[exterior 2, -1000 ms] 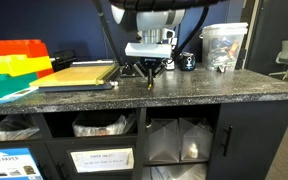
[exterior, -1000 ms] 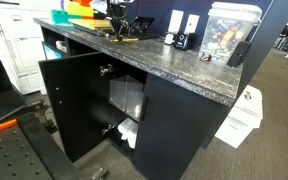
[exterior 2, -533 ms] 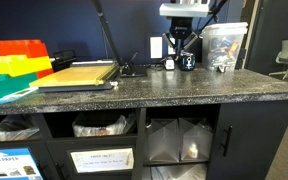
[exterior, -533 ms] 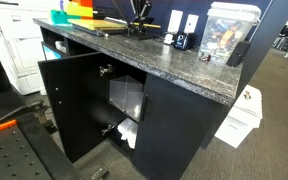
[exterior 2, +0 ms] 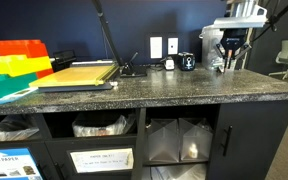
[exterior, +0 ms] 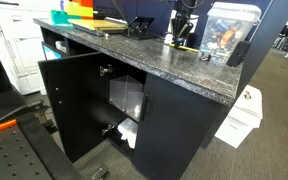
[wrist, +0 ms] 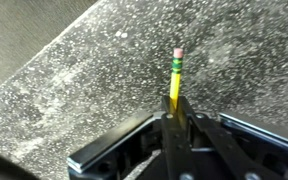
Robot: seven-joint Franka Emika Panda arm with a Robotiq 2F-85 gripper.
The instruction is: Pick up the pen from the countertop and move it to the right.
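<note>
The robot's gripper will release the pencil on the speckled countertop (exterior: 201, 70) between the clear container and the front edge of the counter.
My gripper (wrist: 174, 128) is shut on the pen (wrist: 176, 82), a thin yellow pencil with a green band and a pink eraser tip that sticks out past the fingers. In the wrist view the pen hangs above the dark speckled countertop (wrist: 74, 80). In both exterior views the gripper (exterior 2: 232, 52) (exterior: 183, 28) hovers over the right part of the countertop (exterior 2: 134, 92) (exterior: 174, 68), in front of a clear container. The pen shows faintly below the fingers in an exterior view (exterior 2: 231, 63).
A clear plastic container (exterior 2: 216, 45) (exterior: 227, 30) stands just behind the gripper. A black pencil sharpener (exterior 2: 187, 62) stands near the wall outlets (exterior 2: 164, 46). A wooden board (exterior 2: 79, 75) and coloured blocks (exterior 2: 19, 62) lie at the far end. The cabinet door (exterior: 72, 100) hangs open.
The gripper has carried the pen up off the countertop and along it, from next to the wooden board toward the clear container.
</note>
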